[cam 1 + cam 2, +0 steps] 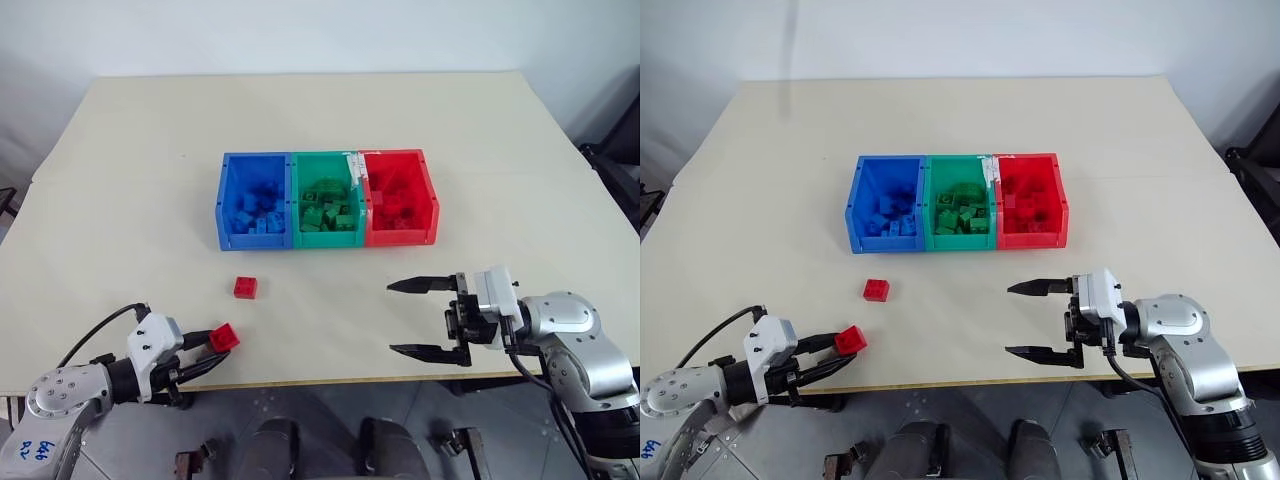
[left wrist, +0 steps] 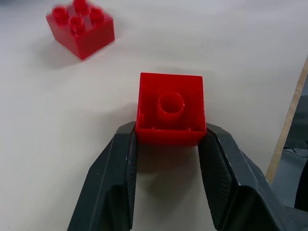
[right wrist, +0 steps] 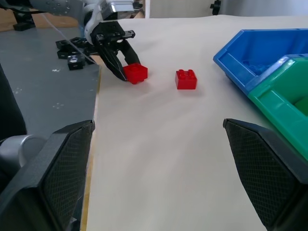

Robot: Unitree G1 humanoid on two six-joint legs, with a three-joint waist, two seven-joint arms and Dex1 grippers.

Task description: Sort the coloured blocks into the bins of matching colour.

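Observation:
My left gripper is to let go of the red block soon, which now lies near the table's front edge. It will put it down on the blocks (image 1: pixel 392 216) near the front of the red bin.
A red block (image 2: pixel 171 108) is held tilted just above the tabletop near the table's front left edge, its hollow underside facing the left wrist camera. My left gripper (image 1: pixel 218 347) is shut on it, with a fingertip pressed against each of two opposite sides. A second red block (image 1: pixel 245 288) stands studs up a little farther in, toward the bins. The blue bin (image 1: pixel 222 215), green bin (image 1: pixel 322 240) and red bin (image 1: pixel 430 200) stand joined in a row mid-table, each holding several blocks of its own colour. My right gripper (image 1: pixel 392 318) hovers open over the front right of the table, pointing left, holding nothing.
The table's front edge (image 1: pixel 330 382) runs just below both grippers. A small white piece (image 1: pixel 354 165) sits on the wall between the green and red bins. Bare tabletop (image 1: pixel 320 310) lies between the right gripper and the bins.

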